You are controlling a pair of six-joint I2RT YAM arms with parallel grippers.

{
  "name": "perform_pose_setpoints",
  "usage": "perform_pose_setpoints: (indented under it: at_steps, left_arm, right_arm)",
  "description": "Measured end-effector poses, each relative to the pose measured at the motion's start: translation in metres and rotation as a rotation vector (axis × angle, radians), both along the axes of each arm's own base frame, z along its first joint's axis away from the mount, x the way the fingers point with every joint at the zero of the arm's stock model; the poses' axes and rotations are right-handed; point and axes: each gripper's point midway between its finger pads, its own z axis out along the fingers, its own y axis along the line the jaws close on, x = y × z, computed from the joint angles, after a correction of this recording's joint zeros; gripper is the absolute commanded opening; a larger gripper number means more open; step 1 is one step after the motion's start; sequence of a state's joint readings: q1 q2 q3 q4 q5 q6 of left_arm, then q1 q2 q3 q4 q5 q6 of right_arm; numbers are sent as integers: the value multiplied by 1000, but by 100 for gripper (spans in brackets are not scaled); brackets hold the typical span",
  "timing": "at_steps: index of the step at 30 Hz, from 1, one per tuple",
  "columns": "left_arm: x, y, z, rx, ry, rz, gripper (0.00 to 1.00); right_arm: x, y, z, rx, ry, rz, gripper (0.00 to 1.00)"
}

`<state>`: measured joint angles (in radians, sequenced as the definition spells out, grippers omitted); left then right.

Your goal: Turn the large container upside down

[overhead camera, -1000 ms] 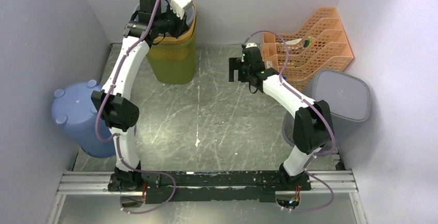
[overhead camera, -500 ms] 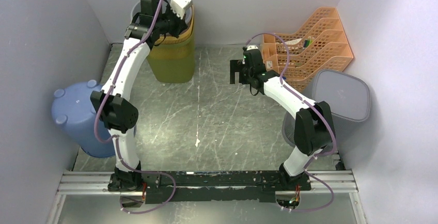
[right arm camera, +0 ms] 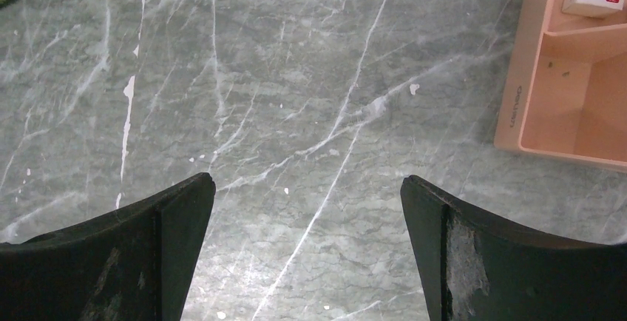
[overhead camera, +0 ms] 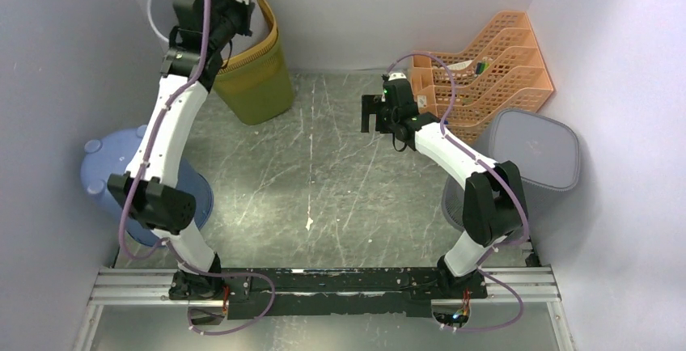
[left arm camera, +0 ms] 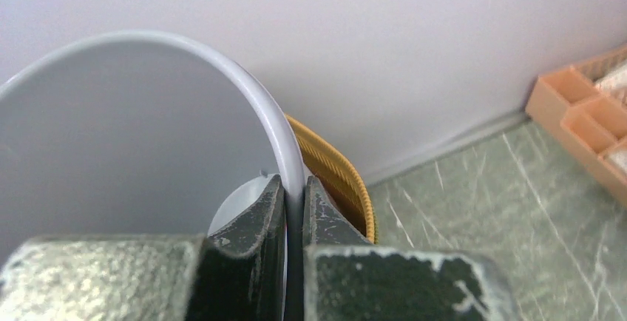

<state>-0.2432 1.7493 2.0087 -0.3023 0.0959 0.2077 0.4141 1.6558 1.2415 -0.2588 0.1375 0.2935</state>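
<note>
The robot's left gripper needs to release the large grey container on the marbled floor [overhead camera: 322, 230] around the small white fleck.
My left gripper [left arm camera: 294, 184] is shut on the thin pale rim of the large grey container [left arm camera: 244, 77], one finger inside the rim and one outside. In the top view it [overhead camera: 202, 3] is raised at the back left corner, and the grey rim [overhead camera: 154, 7] arcs out to its left. Right beside that rim, a yellow ribbed bin [overhead camera: 255, 84] leans toward the back left; its ribbed edge [left arm camera: 333, 169] shows just behind my fingers. Whether the grey container sits inside the yellow bin I cannot tell. My right gripper [right arm camera: 307, 188] hangs open and empty over the bare marbled floor, mid-right [overhead camera: 370, 112].
A blue bin [overhead camera: 105, 165] stands bottom up by the left wall, partly behind my left arm. A dark grey bin [overhead camera: 538, 153] stands at the right wall. An orange file rack [overhead camera: 485, 60] fills the back right corner, its base [right arm camera: 569, 99] close to my right gripper. Walls enclose three sides.
My left gripper has shut on the grey rim and swung up and to the left with it. The yellow bin has tipped and shifted left. The right arm has barely moved.
</note>
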Motion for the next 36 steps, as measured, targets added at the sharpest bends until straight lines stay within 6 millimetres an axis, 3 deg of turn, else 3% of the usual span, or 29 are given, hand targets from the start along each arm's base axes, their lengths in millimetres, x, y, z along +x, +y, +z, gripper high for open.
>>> perform_pose_setpoints:
  at_steps: [9,20,24,29,36]
  left_arm:
    - [-66,4,120,-85,-284,5,7]
    - [-174,36,215,-177,-514,16,7]
    - [-210,37,227,-236,-551,-38,7]
    - [-243,21,222,-313,-520,-180,7]
    - [-291,-11,192,-440,-384,-441,7]
  right_arm:
    - [-2,2,-3,14,7,7,99]
    - [-2,1,3,12,-4,3,99]
    - [6,-6,20,13,-34,-19,99]
    - [24,-35,61,31,-115,-82,99]
    - [45,-76,124,61,-240,-166,99]
